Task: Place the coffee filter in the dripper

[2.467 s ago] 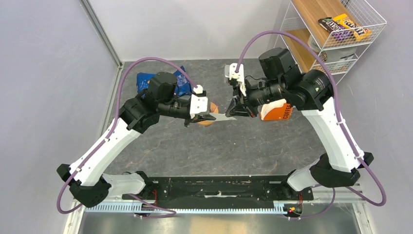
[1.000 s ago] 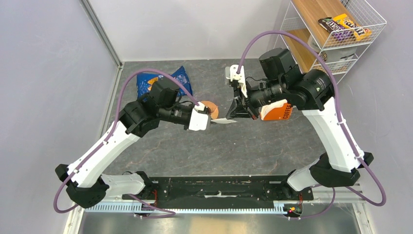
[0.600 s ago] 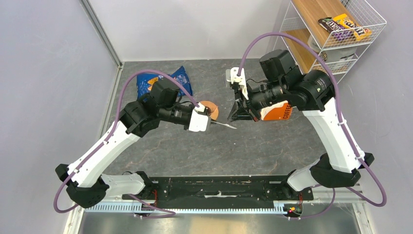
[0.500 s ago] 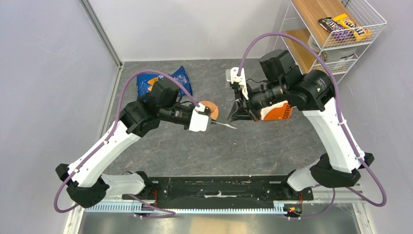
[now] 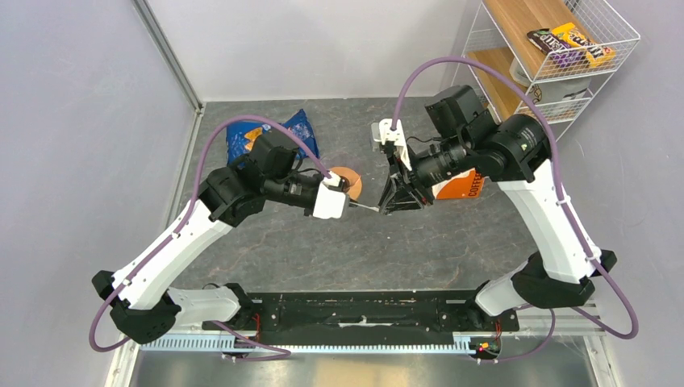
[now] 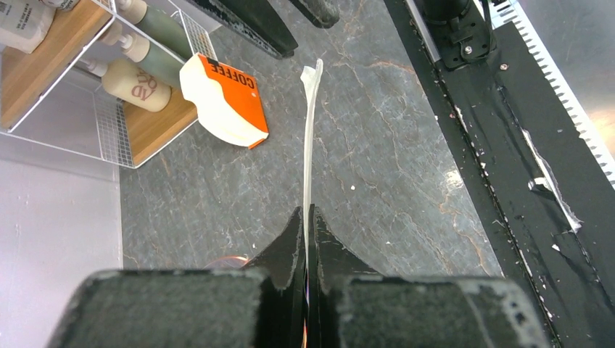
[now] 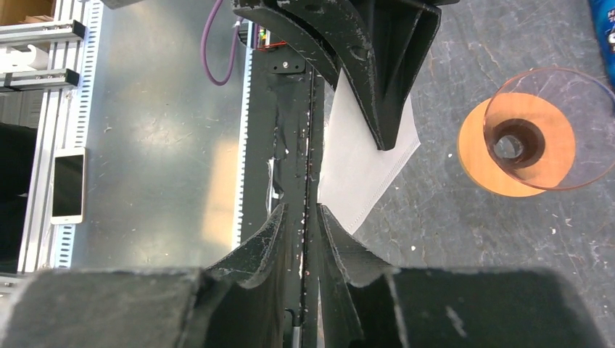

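The coffee filter lies flat shut with its edge outside my right gripper's fingers, so I will pinch that edge (image 7: pixel 321 196) with my right gripper and spread the filter open.
The coffee filter (image 5: pixel 367 208) is flat white paper, held edge-on in the left wrist view (image 6: pixel 308 145) and seen as a white sheet in the right wrist view (image 7: pixel 362 167). My left gripper (image 5: pixel 352 206) is shut on one end of it (image 6: pixel 307 212), above the table. The dripper (image 5: pixel 348 179), an orange disc with a dark centre, stands just behind the left gripper; a clear round rim shows over it in the right wrist view (image 7: pixel 482 163). My right gripper (image 5: pixel 384 208) is at the filter's free end, jaws a narrow gap apart (image 7: pixel 302 210); the paper lies beside its finger, not between.
An orange-and-white COFFEE pack (image 5: pixel 460 184) lies under the right arm (image 6: pixel 225 101). A blue bag (image 5: pixel 270 133) lies at the back left. A wire shelf (image 5: pixel 556 56) with bottles and candy stands at the back right. A black rail (image 5: pixel 363 310) runs along the near edge.
The left gripper moved off the dripper toward the near side with the filter. The right gripper let go of the filter, then swung down to its free end.
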Tool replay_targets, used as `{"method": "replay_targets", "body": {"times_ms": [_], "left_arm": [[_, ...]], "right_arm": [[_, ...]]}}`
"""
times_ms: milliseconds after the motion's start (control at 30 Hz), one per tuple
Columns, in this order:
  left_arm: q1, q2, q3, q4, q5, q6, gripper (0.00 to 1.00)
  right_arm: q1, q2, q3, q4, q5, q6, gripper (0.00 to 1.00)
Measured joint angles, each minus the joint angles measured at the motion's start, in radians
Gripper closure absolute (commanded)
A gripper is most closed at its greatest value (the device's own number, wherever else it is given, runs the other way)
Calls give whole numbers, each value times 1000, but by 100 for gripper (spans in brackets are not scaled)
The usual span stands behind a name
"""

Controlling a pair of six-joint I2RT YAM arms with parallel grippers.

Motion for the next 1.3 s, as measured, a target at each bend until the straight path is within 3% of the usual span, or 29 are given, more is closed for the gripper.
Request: {"method": "replay_targets", "body": {"times_ms": [367,1000,1300], "left_arm": [[-11,0,0,-15,0,15,98],[-18,0,0,-16,-1,18,98],[-19,0,0,-16,-1,19,98]], "right_arm": [[2,34,6,-18,-3,11,67],[19,38,8,-18,-11,17,77],[27,48,8,-18,-10,17,92]]}}
